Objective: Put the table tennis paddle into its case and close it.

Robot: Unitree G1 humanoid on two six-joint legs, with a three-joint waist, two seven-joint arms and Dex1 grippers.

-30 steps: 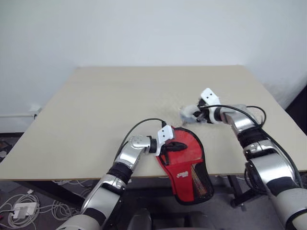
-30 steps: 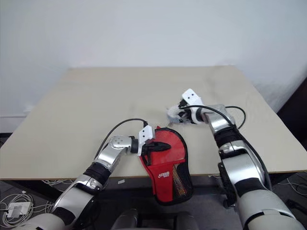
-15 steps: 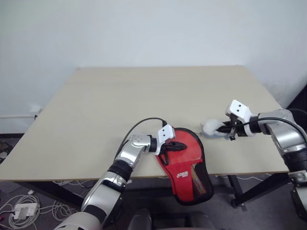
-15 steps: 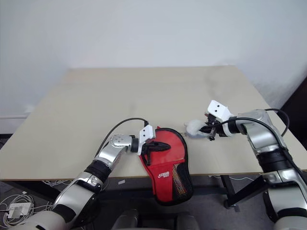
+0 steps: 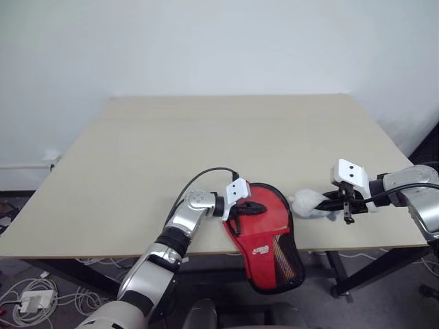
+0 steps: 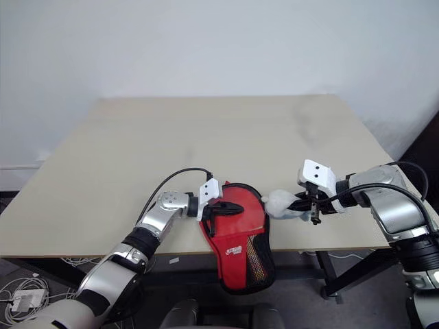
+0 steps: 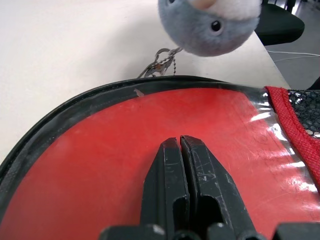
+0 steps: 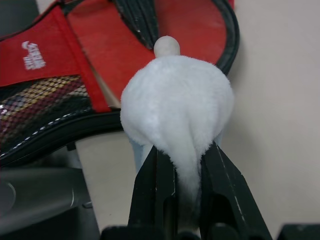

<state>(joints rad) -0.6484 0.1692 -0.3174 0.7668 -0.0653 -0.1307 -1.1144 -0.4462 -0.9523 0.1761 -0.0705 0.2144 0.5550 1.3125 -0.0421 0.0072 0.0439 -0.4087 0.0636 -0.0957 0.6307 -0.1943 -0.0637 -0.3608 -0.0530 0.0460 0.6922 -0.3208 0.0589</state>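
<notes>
Next, my right gripper releases the plush charm past the table's front edge, so it dangles beside the case's narrow end [image 5: 319, 286].
The case [image 5: 269, 251], red fabric with a white logo, black mesh and black trim, lies at the table's front edge with its narrow end hanging over. In its round end shows a smooth red face [image 7: 110, 155], seemingly the table tennis paddle, with a tan edge under the fabric flap. My left gripper [image 5: 251, 208] is shut, its fingertips [image 7: 172, 150] resting on that red face. Just right of the case my right gripper [image 5: 329, 201] is shut on a pale fluffy plush charm [image 8: 175, 105]. A small metal chain [image 7: 157, 64] runs from the charm to the case's rim.
The beige table [image 5: 206, 137] stretches bare behind the case up to a white wall. Its front edge runs just under both grippers, and its right edge lies close to my right arm. Cables and a power strip [image 5: 29, 299] lie on the floor at the left.
My right gripper has drawn back toward the table's front right with the plush charm, from behind the case to its right side. The left gripper and the case stayed put.
</notes>
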